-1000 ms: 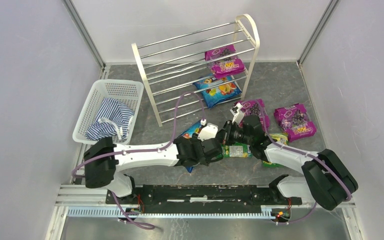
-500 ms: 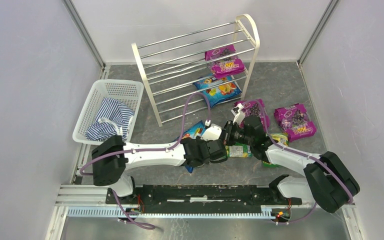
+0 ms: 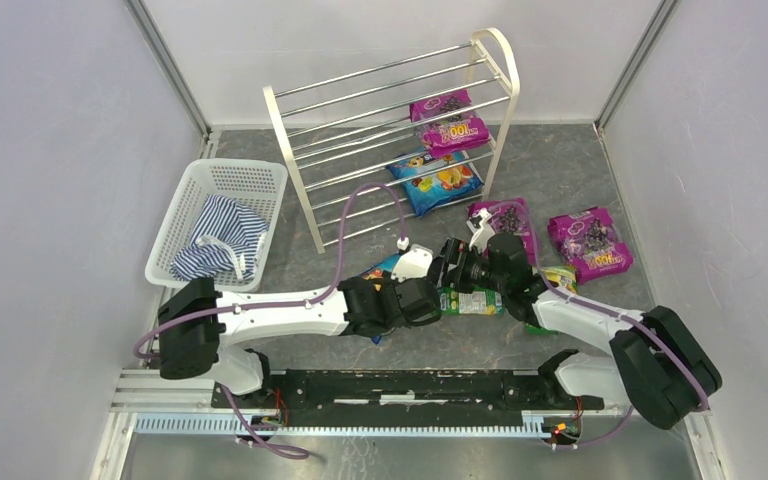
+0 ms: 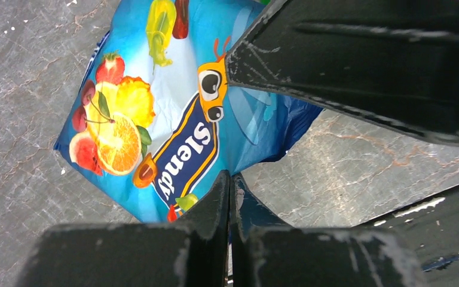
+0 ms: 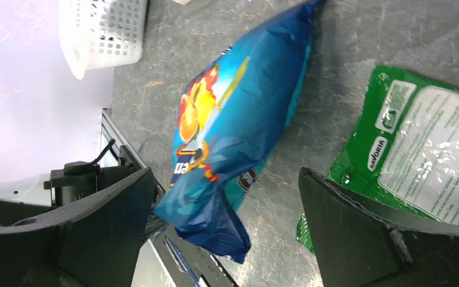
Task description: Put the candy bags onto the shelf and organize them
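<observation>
The robot's left gripper is pinching the edge of the blue candy bag while the bag's crumpled end sticks out free, so the right gripper should take that crumpled end point(image 5: 214, 224) before shelving the bag.
My left gripper point(image 4: 232, 179) is shut on the bottom edge of a blue candy bag point(image 4: 173, 107) with fruit pictures, held just above the floor. My right gripper point(image 5: 226, 179) stands wide open around that same blue bag point(image 5: 239, 119), its fingers apart from it. In the top view both grippers meet at mid-floor, left point(image 3: 430, 292) and right point(image 3: 457, 268), over a green bag point(image 3: 472, 301). The shelf point(image 3: 290, 160) stands behind them with a purple bag point(image 3: 450, 122) and a blue bag point(image 3: 437, 180) on its right end. Two purple bags point(image 3: 508, 215) point(image 3: 588, 243) lie on the floor.
A white lattice basket point(image 3: 185, 215) with a striped cloth point(image 3: 222, 240) sits at the left. A second green bag point(image 3: 558, 279) lies partly under my right arm. Grey walls close in both sides, and the arms' rail runs along the near edge.
My left gripper has closed on the blue bag's edge. My right gripper has opened wide and let go of that bag. Both arms shifted only slightly.
</observation>
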{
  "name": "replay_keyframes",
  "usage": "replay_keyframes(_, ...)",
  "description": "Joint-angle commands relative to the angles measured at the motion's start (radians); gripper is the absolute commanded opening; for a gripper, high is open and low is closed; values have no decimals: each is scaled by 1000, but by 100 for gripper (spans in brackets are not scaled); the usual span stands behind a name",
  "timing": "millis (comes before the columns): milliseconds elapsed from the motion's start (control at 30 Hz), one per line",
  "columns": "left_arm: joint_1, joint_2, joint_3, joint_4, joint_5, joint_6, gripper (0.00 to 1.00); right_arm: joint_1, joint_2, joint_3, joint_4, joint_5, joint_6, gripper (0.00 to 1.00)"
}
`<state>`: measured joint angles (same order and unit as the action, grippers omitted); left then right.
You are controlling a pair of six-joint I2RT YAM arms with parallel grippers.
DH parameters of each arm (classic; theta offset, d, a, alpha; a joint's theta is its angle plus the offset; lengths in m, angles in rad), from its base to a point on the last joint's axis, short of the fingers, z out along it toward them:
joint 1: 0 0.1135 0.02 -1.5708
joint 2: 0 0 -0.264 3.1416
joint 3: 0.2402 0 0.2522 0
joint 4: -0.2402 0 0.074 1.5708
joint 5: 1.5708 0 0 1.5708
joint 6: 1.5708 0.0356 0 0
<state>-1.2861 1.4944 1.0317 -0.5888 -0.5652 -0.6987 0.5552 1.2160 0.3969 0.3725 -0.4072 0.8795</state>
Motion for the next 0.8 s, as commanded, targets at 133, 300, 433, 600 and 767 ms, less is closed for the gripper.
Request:
replay_keyframes(133, -2, -39, 14, 122, 15, 16, 2, 35, 99, 14, 97, -39, 150, 98)
replay_keyframes(300, -2, -21, 22, 133, 30, 16, 2, 75, 129, -2, 143, -2, 231, 98)
replay_keyframes(433, -2, -14, 14, 151, 44, 18, 2, 93, 163, -21, 191, 24, 295, 98)
replay_keyframes(600, -2, 13, 25, 158, 65, 23, 2, 110, 225, -5, 227, 18, 315, 91)
replay_keyframes(767, -2, 17, 6, 192, 98, 26, 16, 116, 266, 2, 256, 27, 306, 77)
